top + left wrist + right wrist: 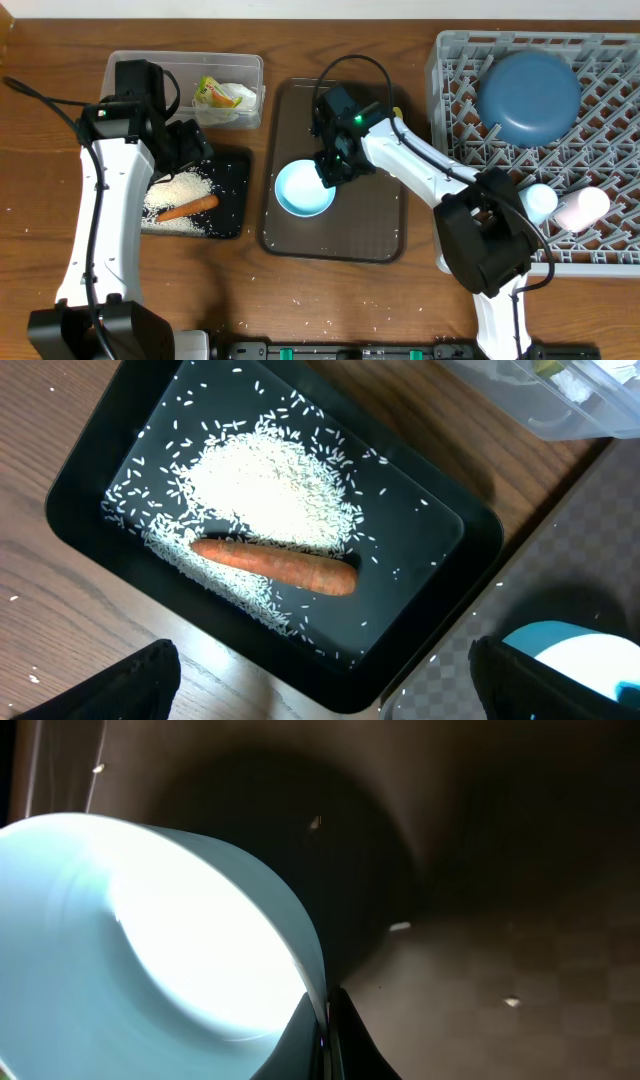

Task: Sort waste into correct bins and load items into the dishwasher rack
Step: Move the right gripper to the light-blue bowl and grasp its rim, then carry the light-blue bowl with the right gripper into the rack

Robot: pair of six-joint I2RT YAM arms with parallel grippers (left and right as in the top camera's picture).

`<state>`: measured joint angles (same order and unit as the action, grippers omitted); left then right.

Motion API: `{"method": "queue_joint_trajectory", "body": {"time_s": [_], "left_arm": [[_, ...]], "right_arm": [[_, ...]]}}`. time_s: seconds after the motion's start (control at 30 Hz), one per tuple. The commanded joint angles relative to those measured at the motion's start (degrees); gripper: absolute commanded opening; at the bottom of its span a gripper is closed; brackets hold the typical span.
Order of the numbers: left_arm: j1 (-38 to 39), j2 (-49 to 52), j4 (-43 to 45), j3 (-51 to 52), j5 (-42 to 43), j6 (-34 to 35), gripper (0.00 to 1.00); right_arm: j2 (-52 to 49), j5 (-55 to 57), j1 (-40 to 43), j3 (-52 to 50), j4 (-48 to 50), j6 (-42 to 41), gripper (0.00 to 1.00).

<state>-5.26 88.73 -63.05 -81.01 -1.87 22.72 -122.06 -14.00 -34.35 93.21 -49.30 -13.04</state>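
Observation:
My right gripper is going to let go of the light-blue bowl inside the grey dishwasher rack's edge [474,152] nearest the brown tray.
The light-blue bowl [300,190] [150,940] is held above the dark brown serving tray [370,220]. My right gripper [330,178] [327,1020] is shut on the bowl's right rim, one finger inside and one outside. Over the shallow black tray [235,200] [90,530] hovers my left gripper [192,148] [325,690], open and holding nothing. In that tray lie an orange carrot stick [188,209] [280,563] and a heap of rice [180,188] [260,480]. The clear tub [130,65] [560,400] holds a green-yellow wrapper [218,93].
The grey dishwasher rack [440,60] fills the right side, with the dark-blue plate [528,97] leaning at its back and two small cups [540,202] [582,208] near its front. Stray rice grains dot the brown tray [500,920] and the table's front.

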Motion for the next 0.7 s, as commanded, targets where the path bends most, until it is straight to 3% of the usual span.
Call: {"method": "queue_joint_trajectory", "body": {"time_s": [0.0,0.13,0.27,0.47,0.67], "left_arm": [[-0.31,0.17,-0.33,0.33,-0.31,0.31,0.95],[-0.31,0.17,-0.33,0.33,-0.31,0.31,0.95],[-0.31,0.17,-0.33,0.33,-0.31,0.31,0.95],[-0.31,0.17,-0.33,0.33,-0.31,0.31,0.95],[-0.31,0.17,-0.33,0.33,-0.31,0.31,0.95]], "right_arm": [[7.37,1.77,3.34,0.22,-0.94,-0.24,0.01],[15.58,9.05,7.85,0.22,-5.14,-0.35,0.01],[24.44,23.82,11.87,0.22,-12.09,-5.09,0.01],[35.52,45.29,15.63,0.22,-27.10,-20.68,0.01],[39.98,61.24,17.59,0.20,-39.50,-35.17,0.01]]}}
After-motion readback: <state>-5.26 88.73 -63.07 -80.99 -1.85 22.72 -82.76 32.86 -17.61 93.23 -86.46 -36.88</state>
